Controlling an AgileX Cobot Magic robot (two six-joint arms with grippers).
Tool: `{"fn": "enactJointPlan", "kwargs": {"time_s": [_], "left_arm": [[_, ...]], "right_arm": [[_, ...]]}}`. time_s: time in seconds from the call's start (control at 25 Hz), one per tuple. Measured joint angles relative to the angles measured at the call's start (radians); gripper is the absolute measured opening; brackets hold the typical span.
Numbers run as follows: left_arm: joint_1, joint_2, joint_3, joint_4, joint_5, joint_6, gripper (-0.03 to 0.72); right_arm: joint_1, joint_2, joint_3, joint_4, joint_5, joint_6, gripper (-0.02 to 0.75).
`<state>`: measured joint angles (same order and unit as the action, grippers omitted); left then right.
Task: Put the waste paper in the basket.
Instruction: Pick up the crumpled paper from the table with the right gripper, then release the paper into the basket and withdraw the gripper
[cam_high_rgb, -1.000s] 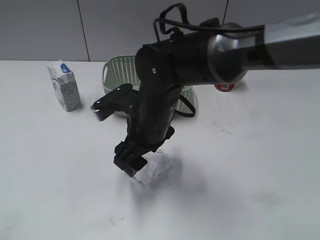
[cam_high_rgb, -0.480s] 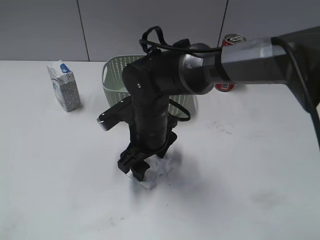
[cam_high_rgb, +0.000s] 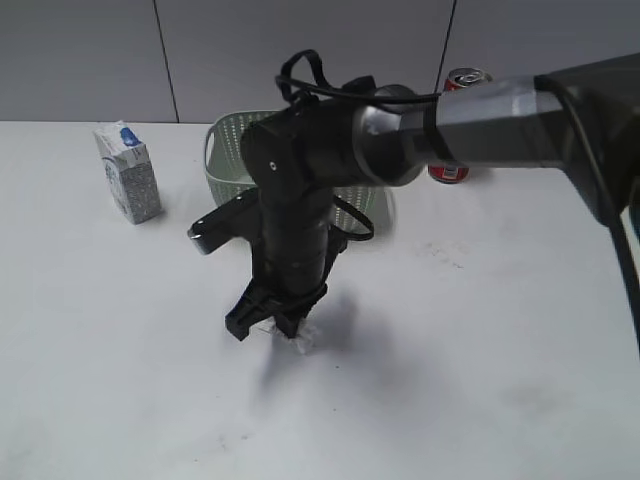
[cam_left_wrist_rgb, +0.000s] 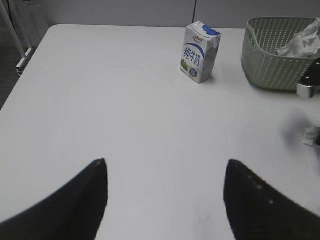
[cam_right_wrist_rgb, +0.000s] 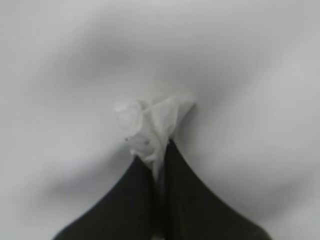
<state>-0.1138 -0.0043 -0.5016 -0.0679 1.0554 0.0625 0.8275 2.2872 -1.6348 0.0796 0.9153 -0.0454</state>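
The waste paper will drop from my right gripper onto the basket's bottom (cam_high_rgb: 277, 176), on the carton's side of the other wad.
My right gripper (cam_high_rgb: 272, 322) points down at the table in front of the basket (cam_high_rgb: 228, 150) and is shut on a crumpled white waste paper wad (cam_high_rgb: 300, 338). In the right wrist view the wad (cam_right_wrist_rgb: 152, 125) sticks out from between the closed fingertips (cam_right_wrist_rgb: 159, 150), just over the table. The pale green basket also shows in the left wrist view (cam_left_wrist_rgb: 270, 65) with another white paper wad (cam_left_wrist_rgb: 302, 42) inside it. My left gripper (cam_left_wrist_rgb: 165, 172) is open and empty over bare table at the left. A third wad is not visible.
A white-and-blue carton (cam_high_rgb: 128, 171) stands upright left of the basket, also seen in the left wrist view (cam_left_wrist_rgb: 200, 51). A red drink can (cam_high_rgb: 455, 125) stands behind the right arm. The white table (cam_high_rgb: 500, 350) spreads to the front and right.
My right gripper has dropped lower and shifted slightly left and closed on the paper wad, which now shows much smaller beneath the fingers.
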Motion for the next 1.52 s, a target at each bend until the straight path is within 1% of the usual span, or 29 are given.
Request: {"fn": "enactJointPlan", "kwargs": {"time_s": [0.08, 0.16, 0.28, 0.36, 0.44, 0.52, 0.6, 0.68, 0.8, 0.92, 1.0, 1.08, 1.12, 1.2, 1.32, 1.36, 1.4, 1.52], "left_arm": [[0.0, 0.0, 0.0, 0.0, 0.0, 0.0, 0.552], [0.0, 0.0, 0.0, 0.0, 0.0, 0.0, 0.552], [0.0, 0.0, 0.0, 0.0, -0.001, 0.0, 0.552], [0.0, 0.0, 0.0, 0.0, -0.001, 0.0, 0.552], [0.0, 0.0, 0.0, 0.0, -0.001, 0.0, 0.552], [0.0, 0.0, 0.0, 0.0, -0.001, 0.0, 0.552], [0.0, 0.0, 0.0, 0.0, -0.001, 0.0, 0.552], [0.0, 0.0, 0.0, 0.0, -0.001, 0.0, 0.552], [0.0, 0.0, 0.0, 0.0, -0.001, 0.0, 0.552], [0.0, 0.0, 0.0, 0.0, -0.001, 0.0, 0.552], [0.0, 0.0, 0.0, 0.0, -0.001, 0.0, 0.552], [0.0, 0.0, 0.0, 0.0, -0.001, 0.0, 0.552], [0.0, 0.0, 0.0, 0.0, -0.001, 0.0, 0.552], [0.0, 0.0, 0.0, 0.0, -0.001, 0.0, 0.552], [0.0, 0.0, 0.0, 0.0, -0.001, 0.0, 0.552], [0.0, 0.0, 0.0, 0.0, -0.001, 0.0, 0.552], [0.0, 0.0, 0.0, 0.0, -0.001, 0.0, 0.552], [0.0, 0.0, 0.0, 0.0, -0.001, 0.0, 0.552]], "right_arm": [[0.0, 0.004, -0.045, 0.021, 0.005, 0.0, -0.008], [0.0, 0.008, -0.12, 0.03, 0.015, 0.0, -0.008], [0.0, 0.008, -0.278, 0.025, 0.018, 0.0, -0.008], [-0.001, 0.008, -0.377, -0.008, 0.006, 0.0, -0.008], [-0.006, 0.008, -0.46, -0.067, -0.036, 0.0, -0.008], [-0.011, 0.008, -0.519, -0.16, -0.096, 0.0, -0.008], [-0.024, 0.008, -0.539, -0.241, -0.16, 0.0, -0.008], [-0.048, 0.009, -0.542, -0.293, -0.212, 0.0, -0.008], [-0.09, 0.03, -0.542, -0.32, -0.241, 0.0, -0.008], [-0.129, 0.067, -0.542, -0.327, -0.243, 0.0, -0.008], [-0.148, 0.097, -0.542, -0.327, -0.23, 0.0, 0.005], [-0.162, 0.124, -0.542, -0.307, -0.207, 0.0, 0.057], [-0.166, 0.137, -0.542, -0.289, -0.192, 0.0, 0.108], [-0.169, 0.153, -0.542, -0.237, -0.16, 0.0, 0.244], [-0.168, 0.164, -0.542, -0.196, -0.148, 0.0, 0.528], [-0.168, 0.166, -0.542, -0.192, -0.148, 0.0, 0.582], [-0.166, 0.169, -0.542, -0.189, -0.146, 0.0, 0.612], [-0.166, 0.172, -0.558, -0.172, -0.097, 0.017, 0.623]]}}
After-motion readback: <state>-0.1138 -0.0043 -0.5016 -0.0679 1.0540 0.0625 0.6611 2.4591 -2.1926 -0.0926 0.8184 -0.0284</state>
